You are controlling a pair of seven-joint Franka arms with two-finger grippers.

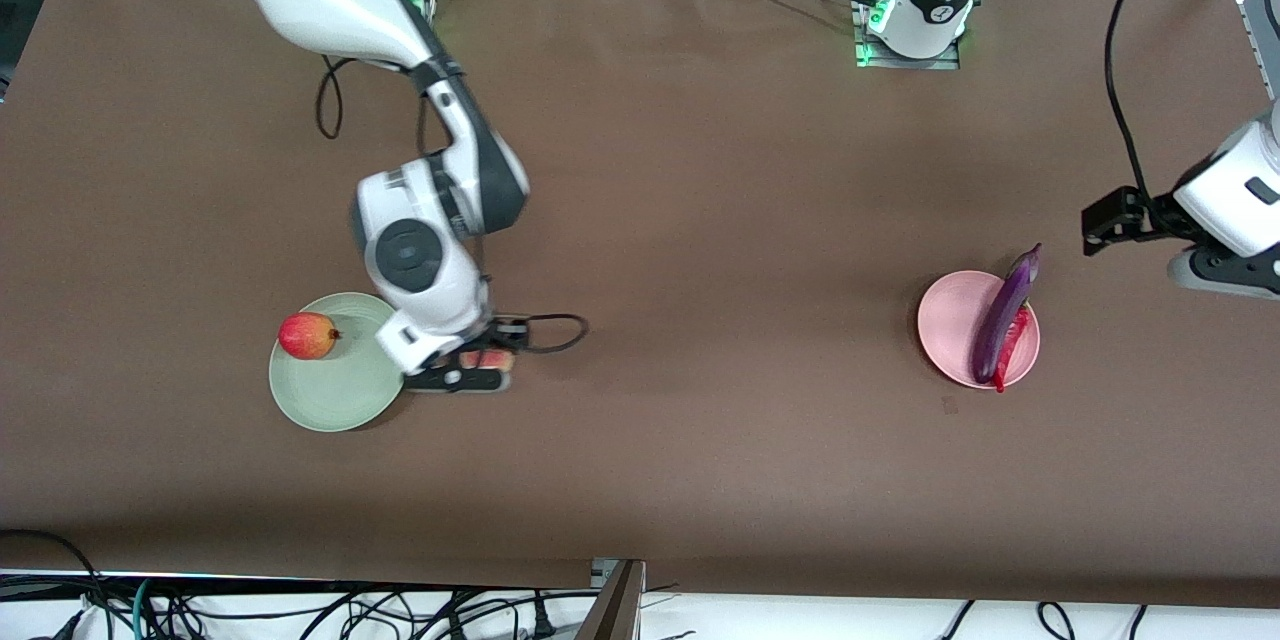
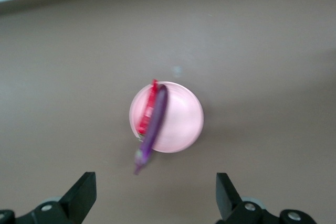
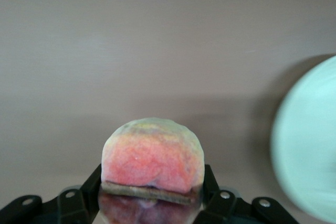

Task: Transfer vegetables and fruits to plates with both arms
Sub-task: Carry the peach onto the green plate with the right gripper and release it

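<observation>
My right gripper is going to release the peach on the mint green plate (image 1: pixel 362 323) (image 3: pixel 328 195) next to the red-yellow pomegranate, close to the rim of the plate nearest my base.
My right gripper (image 1: pixel 478 367) is shut on the pale orange-pink peach (image 1: pixel 495 358), low over the table right beside the mint green plate (image 1: pixel 330 390). In the right wrist view the peach (image 3: pixel 153 156) sits between the black fingers (image 3: pixel 212 182), with the green plate's rim (image 3: pixel 310 156) beside it. The red-yellow pomegranate (image 1: pixel 307 335) lies on the green plate. The purple eggplant (image 1: pixel 1005 320) and the red chili (image 1: pixel 1015 345) lie on the pink plate (image 1: pixel 950 320), the eggplant's stem end over the rim. My left gripper (image 1: pixel 1110 220) is open and empty, up over the table by the pink plate. The left wrist view shows the pink plate (image 2: pixel 181 121), the eggplant (image 2: pixel 153 127) and the chili (image 2: pixel 147 108) past my left gripper (image 2: pixel 156 203).
A black cable loop (image 1: pixel 560 330) from the right wrist hangs near the peach. The brown table (image 1: pixel 700 320) stretches bare between the two plates. The front table edge with loose cables (image 1: pixel 300 610) lies nearest the front camera.
</observation>
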